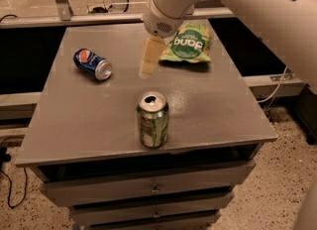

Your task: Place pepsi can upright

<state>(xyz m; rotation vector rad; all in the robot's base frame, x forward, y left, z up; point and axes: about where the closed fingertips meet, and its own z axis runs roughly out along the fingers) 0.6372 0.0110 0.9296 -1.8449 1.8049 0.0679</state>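
My gripper is to go to the pepsi can next and close on the back half of its body (87, 57), away from the can's silver end.
The pepsi can (92, 64) is dark blue with a red-white-blue logo. It lies on its side at the back left of the grey table top (99, 115), silver end toward the front right. My gripper (149, 56) hangs above the back middle of the table, to the right of the can and apart from it. It holds nothing that I can see.
A green-and-silver can (152, 120) stands upright near the front middle of the table. A green snack bag (188, 43) lies at the back right, just right of the gripper. Drawers sit under the table top. Floor and cables lie around the table.
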